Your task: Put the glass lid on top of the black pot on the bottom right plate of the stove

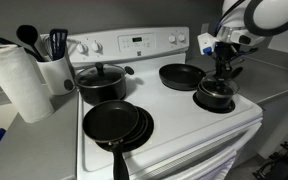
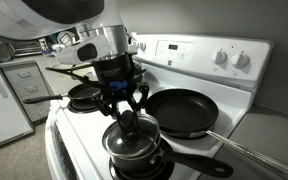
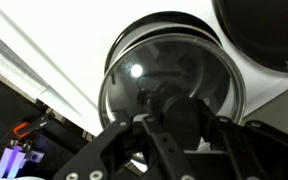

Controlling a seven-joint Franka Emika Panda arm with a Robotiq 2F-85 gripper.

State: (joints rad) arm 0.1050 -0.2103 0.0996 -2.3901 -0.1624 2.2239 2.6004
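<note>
My gripper needs to let go of the glass lid on the rim of the black pot (image 1: 219, 91) (image 3: 171, 88), in front of the flat frying pan.
The glass lid (image 2: 134, 140) with its metal rim is held just above the small black pot (image 2: 156, 162) at the front right burner of the white stove (image 1: 174, 112). My gripper (image 2: 125, 112) stands straight above it, fingers closed on the lid's black centre knob. In an exterior view the gripper (image 1: 222, 68) is over the lid (image 1: 216, 87) and pot (image 1: 214, 100). In the wrist view the lid (image 3: 164, 50) is in the middle of the frame beneath the fingers (image 3: 179, 120), and the knob sits between them. The pot's long handle (image 2: 199, 165) points to the back right.
A flat frying pan (image 1: 181, 75) sits behind the pot, and it also shows in the closer exterior view (image 2: 181, 112). A two-handled black pot (image 1: 102, 80) is at the back left, a single frying pan (image 1: 116, 123) at the front left. A paper towel roll (image 1: 19, 82) and utensil holder (image 1: 52, 68) stand on the counter.
</note>
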